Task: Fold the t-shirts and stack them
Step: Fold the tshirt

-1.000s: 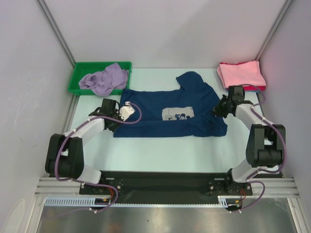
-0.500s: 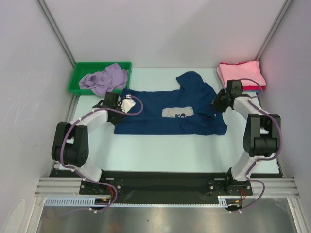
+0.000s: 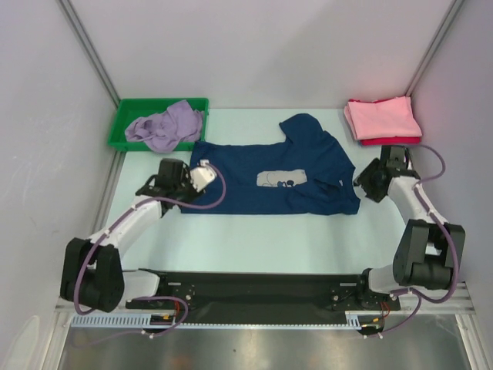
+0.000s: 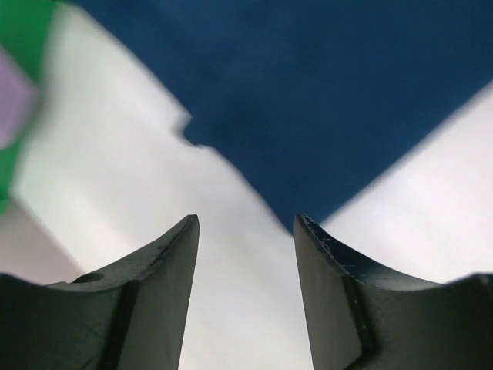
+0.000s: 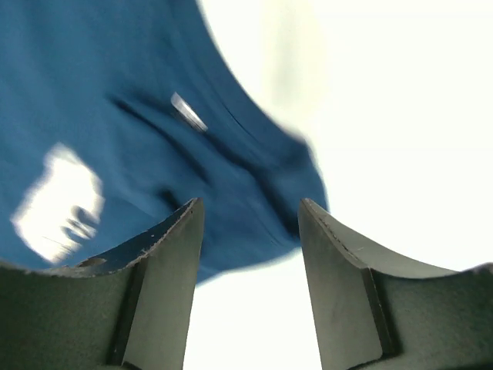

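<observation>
Next, my left gripper takes the near corner (image 3: 185, 209) of the navy t-shirt and pulls the shirt closer before folding, because it lies far back from the black rail.
A navy t-shirt (image 3: 269, 173) with a pale grey print (image 3: 281, 179) lies partly folded mid-table, its near side turned over onto the print and one sleeve pointing to the far side. My left gripper (image 3: 176, 187) sits just off its left edge, open and empty; in the left wrist view the left gripper (image 4: 246, 220) has bare table between its fingers, with the navy cloth (image 4: 323, 100) ahead. My right gripper (image 3: 363, 186) hovers by the shirt's near right corner, open; the right gripper (image 5: 250, 202) frames the navy hem (image 5: 139, 100) without touching it. A lavender t-shirt (image 3: 166, 125) lies crumpled in the bin. Pink folded t-shirts (image 3: 381, 119) are stacked at the far right.
A green plastic bin (image 3: 123, 127) stands at the far left corner, and its green edge (image 4: 23, 31) shows in the left wrist view. White walls and metal posts close in the table on three sides. The black rail with the arm bases (image 3: 254, 289) runs along the near edge.
Both grippers were shut on the shirt's side edges; they have opened, let go and drawn back, the left upward, the right toward the right and nearer. The shirt lies still.
</observation>
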Controlling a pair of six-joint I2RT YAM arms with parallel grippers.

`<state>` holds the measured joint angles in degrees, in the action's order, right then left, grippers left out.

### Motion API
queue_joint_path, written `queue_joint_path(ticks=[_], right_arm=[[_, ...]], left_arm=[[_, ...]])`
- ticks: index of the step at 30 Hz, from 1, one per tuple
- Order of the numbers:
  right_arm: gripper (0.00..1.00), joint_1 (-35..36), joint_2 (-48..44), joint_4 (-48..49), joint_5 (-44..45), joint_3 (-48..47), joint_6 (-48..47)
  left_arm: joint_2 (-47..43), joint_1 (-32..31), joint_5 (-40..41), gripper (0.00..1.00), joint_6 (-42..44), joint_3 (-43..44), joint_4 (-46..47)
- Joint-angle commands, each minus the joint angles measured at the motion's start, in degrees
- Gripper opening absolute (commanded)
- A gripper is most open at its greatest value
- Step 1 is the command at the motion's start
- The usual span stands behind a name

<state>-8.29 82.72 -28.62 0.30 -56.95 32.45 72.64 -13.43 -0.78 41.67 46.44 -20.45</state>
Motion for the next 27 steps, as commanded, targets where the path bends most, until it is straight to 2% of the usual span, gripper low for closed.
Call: queue_joint_path(ticks=[1,6,12,15,16,17,18,19,21,27], right_arm=[[0.58,0.56,-2.64,-1.88,0.41,6.66,0.33],[0.57,-0.23,-2.13,1.72,1.11,10.72,0.43],[0.56,-0.41,2.09,3.48,0.59,10.98,-0.28],[0.46,-0.49,3.15,4.54,0.23,11.68,0.25],[0.34,-1.02,3.33,5.15,-0.2,11.95,0.86],[0.27,-1.46,3.33,5.42,-1.51,12.38,1.21],[0.22,-2.07,3.15,5.51,-2.05,13.34,1.48],[0.11,-3.47,2.11,5.68,-3.1,13.79,1.74],[0.02,-5.15,0.79,5.33,-3.98,14.84,1.57],[0.0,-9.98,-7.47,-1.95,-5.12,16.43,-1.07]], left_arm=[[2.94,-1.86,0.6,0.58,5.52,-7.22,0.48],[7.05,-1.86,0.6,0.66,6.14,-7.5,3.3],[12.26,-1.86,3.41,0.63,5.88,-7.32,6.12],[13.84,-1.86,3.41,0.43,5.18,-6.97,6.74],[14.02,-1.86,3.24,0.34,5.0,-6.8,6.39],[13.93,-1.86,2.98,0.13,4.74,-6.8,6.21],[13.76,-1.86,2.63,0.0,4.65,-6.88,5.95],[13.49,-1.77,2.53,0.0,4.56,-6.97,5.42],[11.48,-1.51,3.14,0.0,5.0,-7.76,4.72],[0.59,0.95,1.22,0.0,6.67,-10.04,-2.91]])
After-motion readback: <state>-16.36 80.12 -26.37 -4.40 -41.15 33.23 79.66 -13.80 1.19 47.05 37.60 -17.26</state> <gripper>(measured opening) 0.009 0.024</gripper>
